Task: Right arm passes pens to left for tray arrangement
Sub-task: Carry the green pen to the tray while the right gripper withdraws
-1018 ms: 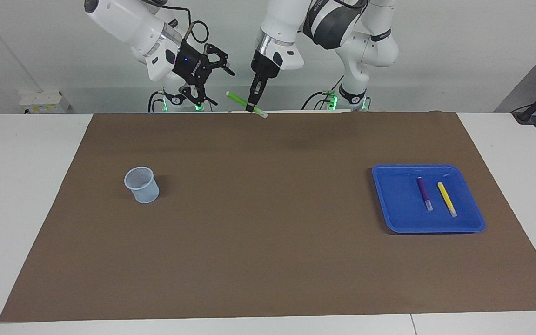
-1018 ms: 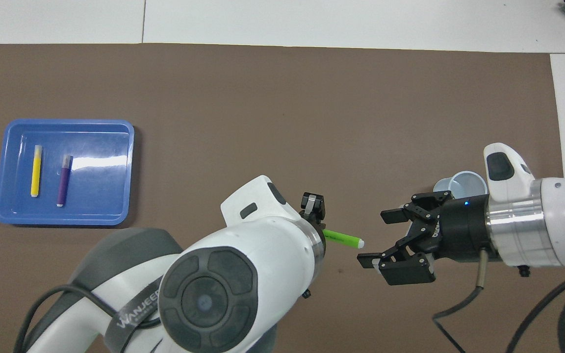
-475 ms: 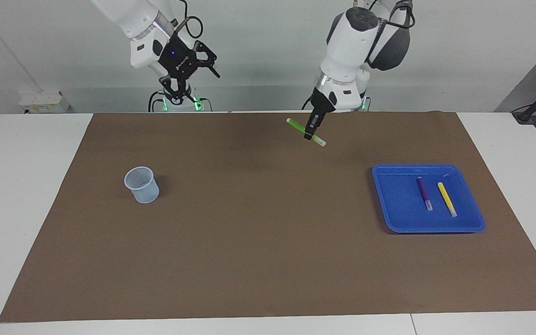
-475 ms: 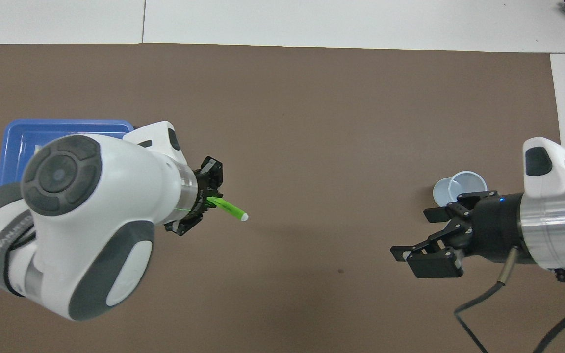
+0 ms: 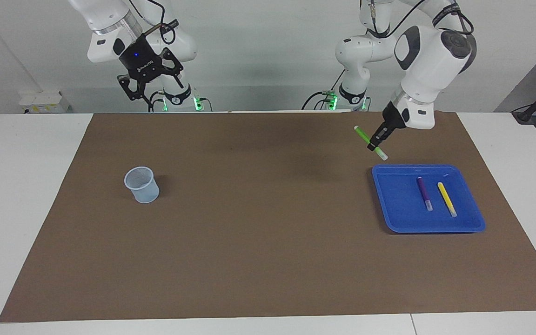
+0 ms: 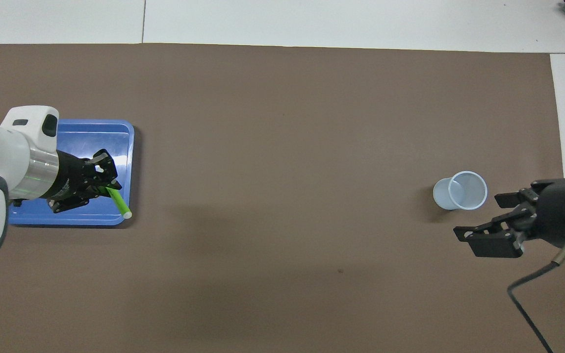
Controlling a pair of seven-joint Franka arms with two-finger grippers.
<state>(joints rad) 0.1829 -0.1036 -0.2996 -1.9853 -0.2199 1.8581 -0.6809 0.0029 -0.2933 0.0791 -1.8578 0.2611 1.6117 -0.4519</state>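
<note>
My left gripper will release the bright green pen in the blue tray [image 6: 88, 177], setting it free beside the purple pen, toward the cup.
My left gripper [image 5: 372, 146] [image 6: 107, 185] is shut on the bright green pen [image 5: 363, 136] [image 6: 118, 201], which hangs tilted in the air over the edge of the blue tray [image 5: 396, 221] [image 6: 120, 129] nearest the robots. The purple pen [image 5: 424, 191] and the yellow pen [image 5: 446, 198] lie side by side in the tray; in the overhead view the left arm covers them. My right gripper [image 5: 154, 91] [image 6: 486, 226] is open and holds nothing, raised at the right arm's end of the table.
A small translucent pale blue cup [image 5: 142, 184] [image 6: 460, 190] stands upright on the brown mat [image 5: 249, 223] toward the right arm's end. White table surface surrounds the mat.
The left arm has swung with the green pen from the middle of the table toward the tray. The right gripper has drawn back toward its own end, still open.
</note>
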